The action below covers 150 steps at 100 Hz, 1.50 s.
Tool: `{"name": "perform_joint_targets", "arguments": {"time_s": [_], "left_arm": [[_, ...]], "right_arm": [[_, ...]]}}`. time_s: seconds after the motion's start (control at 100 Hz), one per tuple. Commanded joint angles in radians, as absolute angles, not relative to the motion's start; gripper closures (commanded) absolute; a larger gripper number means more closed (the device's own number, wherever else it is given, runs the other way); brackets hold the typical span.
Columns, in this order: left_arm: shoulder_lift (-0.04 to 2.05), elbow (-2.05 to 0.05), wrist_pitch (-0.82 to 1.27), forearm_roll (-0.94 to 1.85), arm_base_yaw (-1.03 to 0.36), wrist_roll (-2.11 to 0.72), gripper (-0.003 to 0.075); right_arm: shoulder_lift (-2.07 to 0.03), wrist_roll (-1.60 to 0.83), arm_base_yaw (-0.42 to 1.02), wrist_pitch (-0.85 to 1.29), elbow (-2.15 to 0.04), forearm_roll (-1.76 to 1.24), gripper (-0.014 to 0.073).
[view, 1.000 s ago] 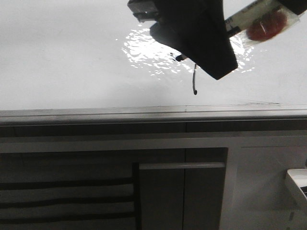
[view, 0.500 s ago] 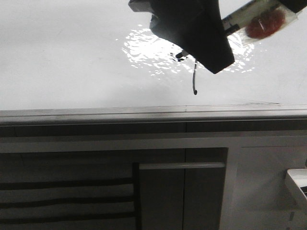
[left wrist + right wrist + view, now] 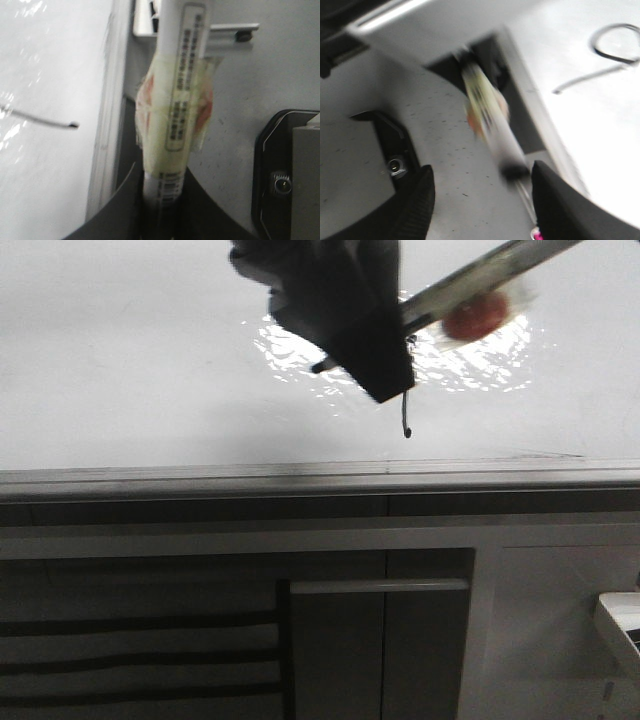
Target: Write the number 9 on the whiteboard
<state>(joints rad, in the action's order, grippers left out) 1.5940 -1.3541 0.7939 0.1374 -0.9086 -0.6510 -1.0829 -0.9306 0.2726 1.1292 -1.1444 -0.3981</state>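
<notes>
My left gripper needs to let go of the marker on the bare whiteboard far from the glare patch (image 3: 17,345), above the whiteboard's metal edge.
The whiteboard (image 3: 120,360) fills the upper front view, with a rippled glare patch (image 3: 290,345). My left gripper (image 3: 350,310) is shut on a white marker (image 3: 470,285) wrapped in tape with a red patch, and hangs over the board. The marker's dark tip (image 3: 322,367) points left. Only the tail of the number 9 (image 3: 406,420) shows below the gripper. In the left wrist view the marker (image 3: 180,100) stands between the jaws of the left gripper (image 3: 162,175). The right wrist view shows most of the 9 (image 3: 612,47), cut off by the right edge, a blurred marker (image 3: 490,130) and my open right gripper (image 3: 480,200).
A thin metal edge strip (image 3: 300,475) bounds the board's near side. Below it stands a grey cabinet with a bar handle (image 3: 380,585). A white object (image 3: 620,625) sits at the lower right. A black fitting (image 3: 285,180) shows in both wrist views.
My left gripper has swung left with the marker. The marker now lies flatter, its tip left of the 9. More of the 9's tail shows.
</notes>
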Motion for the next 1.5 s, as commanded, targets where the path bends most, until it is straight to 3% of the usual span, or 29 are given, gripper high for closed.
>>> {"name": "perform_joint_targets", "arguments": {"time_s": [0.0,0.1,0.28,0.64,0.78,1.11,1.2,1.4,1.49], "left_arm": [[1.539,-1.386,0.788,-0.061,-0.898,-0.403,0.0741],[1.521,-1.386,0.875,-0.249,-0.863,-0.116,0.0741],[1.428,-1.304,0.914,-0.381,-0.725,0.127,0.0741],[1.248,-0.979,0.542,-0.364,-0.385,0.455,0.0741],[1.278,-0.917,0.387,-0.295,-0.351,0.458,0.0741],[1.338,-0.915,0.364,-0.242,-0.351,0.458,0.0731],[1.338,-0.915,0.362,-0.236,-0.351,0.458,0.0649],[1.338,-0.915,0.366,-0.236,-0.351,0.452,0.0328],[1.32,-0.924,0.381,-0.265,-0.351,0.45,0.0291]], "right_arm": [[-1.032,-0.858,0.242,1.058,-1.184,-0.377,0.0219],[-1.011,-0.846,0.207,1.043,-1.184,-0.371,0.0219],[-1.006,-0.846,0.172,1.043,-1.184,-0.371,0.0219],[-1.006,-0.845,0.172,1.035,-1.184,-0.371,0.0219],[-1.006,-0.845,0.172,1.034,-1.184,-0.371,0.0219],[-1.006,-0.845,0.172,1.034,-1.184,-0.373,0.0219],[-1.006,-0.845,0.172,1.034,-1.184,-0.373,0.0219],[-1.006,-0.845,0.172,1.029,-1.184,-0.373,0.0219],[-1.004,-0.833,0.172,1.026,-1.184,-0.373,0.0219]]}}
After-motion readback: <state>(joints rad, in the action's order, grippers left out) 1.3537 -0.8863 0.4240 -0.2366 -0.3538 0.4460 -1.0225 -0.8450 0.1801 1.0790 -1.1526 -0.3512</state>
